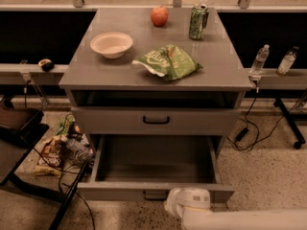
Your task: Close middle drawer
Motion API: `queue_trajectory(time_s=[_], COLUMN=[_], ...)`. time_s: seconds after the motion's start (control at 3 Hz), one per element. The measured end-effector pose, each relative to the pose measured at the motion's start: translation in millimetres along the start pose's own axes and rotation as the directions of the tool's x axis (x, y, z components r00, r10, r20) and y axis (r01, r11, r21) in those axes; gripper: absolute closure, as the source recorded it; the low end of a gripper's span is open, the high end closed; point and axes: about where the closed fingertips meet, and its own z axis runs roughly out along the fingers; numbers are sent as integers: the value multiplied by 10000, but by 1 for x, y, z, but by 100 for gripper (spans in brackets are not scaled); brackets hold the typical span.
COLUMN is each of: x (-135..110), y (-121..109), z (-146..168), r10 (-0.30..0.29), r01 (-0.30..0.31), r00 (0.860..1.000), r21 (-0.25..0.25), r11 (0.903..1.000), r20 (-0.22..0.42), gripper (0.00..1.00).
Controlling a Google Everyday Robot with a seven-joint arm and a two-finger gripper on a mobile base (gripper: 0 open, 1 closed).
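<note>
Next, my gripper releases the middle drawer's handle close to the cabinet [155, 162], below the closed drawer with the wider handle.
The middle drawer [156, 191] is the grey one pulled far out at the bottom of the cabinet. Its deep box is empty and a small black handle [155, 195] sits at the centre of its front. My gripper [188, 202] shows as a white rounded end on a white arm coming in from the lower right. It holds the right end of the drawer's handle. Above it, the drawer with the wider black handle [156, 120] is closed.
The cabinet top [96, 73] holds a white bowl [111, 44], a green chip bag [166, 61], an apple [159, 16] and a green can [197, 21]. Cables and litter [60, 147] lie on the floor at the left. Two bottles [259, 59] stand at the right.
</note>
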Motion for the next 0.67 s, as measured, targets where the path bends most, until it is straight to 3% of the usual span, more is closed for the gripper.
queue_trajectory(time_s=[0.33, 0.67], x=[-1, -15], y=[-4, -30], z=[1, 4], r10=[-67, -381], r01=[67, 371], r00=[10000, 9991], r21=[79, 495], r11=[9999, 9981], r20=[18, 189], gripper=[100, 100])
